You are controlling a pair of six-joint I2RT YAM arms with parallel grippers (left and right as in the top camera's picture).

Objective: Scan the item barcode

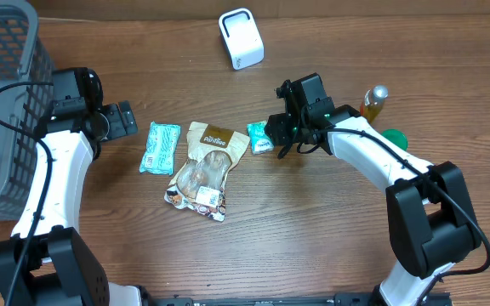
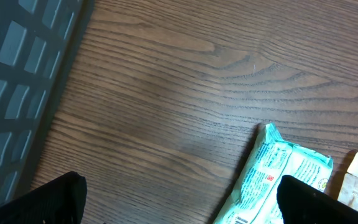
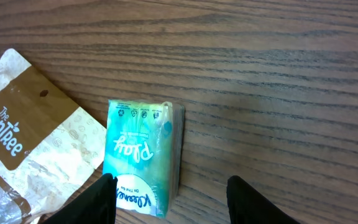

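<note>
The small teal tissue pack's edge lies under one open finger, so next my right gripper comes down lower and pinches the pack's blue-dotted side (image 3: 166, 158).
A small teal tissue pack (image 1: 260, 137) (image 3: 143, 155) lies flat on the wooden table, beside a brown snack pouch (image 1: 204, 168) (image 3: 23, 149). My right gripper (image 1: 281, 127) (image 3: 173, 202) hovers over the pack with its jaws open; the pack's near end sits by the left finger, not pinched. A longer teal packet (image 1: 159, 147) (image 2: 278, 180) lies left of the pouch. My left gripper (image 1: 124, 119) (image 2: 179, 202) is wide open just left of that packet and holds nothing. The white scanner (image 1: 241, 38) stands at the back of the table.
A grey mesh basket (image 1: 2, 85) (image 2: 11, 81) fills the far left. Behind the right arm stand an amber bottle (image 1: 374, 102) and a green object (image 1: 394, 138).
</note>
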